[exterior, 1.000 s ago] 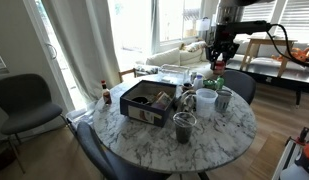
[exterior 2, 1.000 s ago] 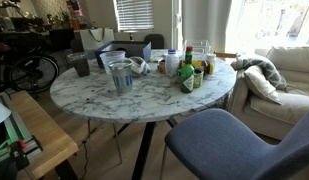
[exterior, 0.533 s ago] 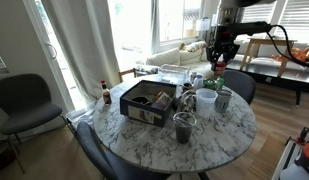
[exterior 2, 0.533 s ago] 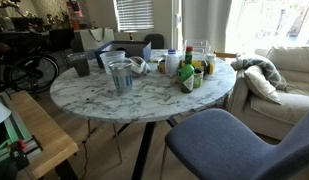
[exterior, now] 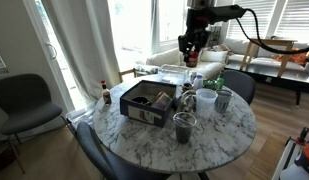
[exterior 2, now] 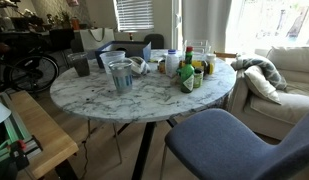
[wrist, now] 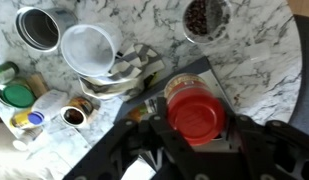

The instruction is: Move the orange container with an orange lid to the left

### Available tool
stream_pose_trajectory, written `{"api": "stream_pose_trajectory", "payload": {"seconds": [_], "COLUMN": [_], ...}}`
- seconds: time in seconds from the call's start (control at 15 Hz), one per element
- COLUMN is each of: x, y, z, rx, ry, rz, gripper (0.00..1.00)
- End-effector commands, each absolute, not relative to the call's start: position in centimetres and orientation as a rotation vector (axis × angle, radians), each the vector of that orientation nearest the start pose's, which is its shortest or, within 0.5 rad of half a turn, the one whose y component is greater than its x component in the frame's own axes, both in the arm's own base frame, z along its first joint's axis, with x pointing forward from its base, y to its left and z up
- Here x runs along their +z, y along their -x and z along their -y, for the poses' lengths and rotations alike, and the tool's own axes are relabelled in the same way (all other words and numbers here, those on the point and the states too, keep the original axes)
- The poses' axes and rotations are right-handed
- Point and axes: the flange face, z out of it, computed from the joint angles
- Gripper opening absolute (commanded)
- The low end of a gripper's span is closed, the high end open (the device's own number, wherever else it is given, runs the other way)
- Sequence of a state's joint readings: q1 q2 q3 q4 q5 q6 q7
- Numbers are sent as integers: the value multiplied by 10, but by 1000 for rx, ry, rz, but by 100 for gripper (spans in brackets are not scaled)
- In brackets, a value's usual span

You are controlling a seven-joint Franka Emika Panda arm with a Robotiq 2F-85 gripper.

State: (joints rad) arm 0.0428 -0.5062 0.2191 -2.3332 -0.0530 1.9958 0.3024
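Observation:
The robot's gripper should release the orange container on the bare marble point(exterior: 125, 135) between the dark open box and the nearest chair.
In the wrist view my gripper point(wrist: 196, 130) is shut on the orange container with an orange lid point(wrist: 194, 106), a small squat orange-red tub seen from its top between the two dark fingers. It hangs above the marble table point(wrist: 254, 60), over the corner of a dark box point(wrist: 184, 78). In an exterior view the gripper point(exterior: 191, 50) is high above the far side of the round table point(exterior: 219, 135); the tub can be seen there between its fingers. The arm is out of view in the exterior view that shows the table point(exterior 2: 144, 95) from the side.
On the table stand a dark open box point(exterior: 146, 100), a glass point(exterior: 184, 126), a white cup point(exterior: 206, 99), a metal cup point(exterior: 224, 98) and a dark bottle with a red cap point(exterior: 105, 92). A cluster of bottles point(exterior 2: 191, 68) stands near the edge. Chairs surround the table.
The arm has swung to the left in the exterior view, carrying the orange container high above the table. Nothing on the table has moved.

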Motion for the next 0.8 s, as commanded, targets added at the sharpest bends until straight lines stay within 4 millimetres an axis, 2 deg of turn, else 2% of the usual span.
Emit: {"api": "stream_pose_trajectory", "payload": {"seconds": [0.0, 0.2, 0.33, 0.4, 0.47, 0.6, 0.73], "x": [533, 521, 513, 512, 516, 509, 509], "y": [-433, -454, -468, -474, -457, -470, -474], "z": [-189, -242, -261, -267, -256, -265, -266], "rx": [-323, -411, -469, -500, -474, -483, -482], "ry": [3214, 3155, 3096, 3060, 3103, 3069, 3062], "rz": [268, 531, 696, 772, 636, 717, 735], "gripper": [24, 24, 24, 24, 49, 49, 49]}}
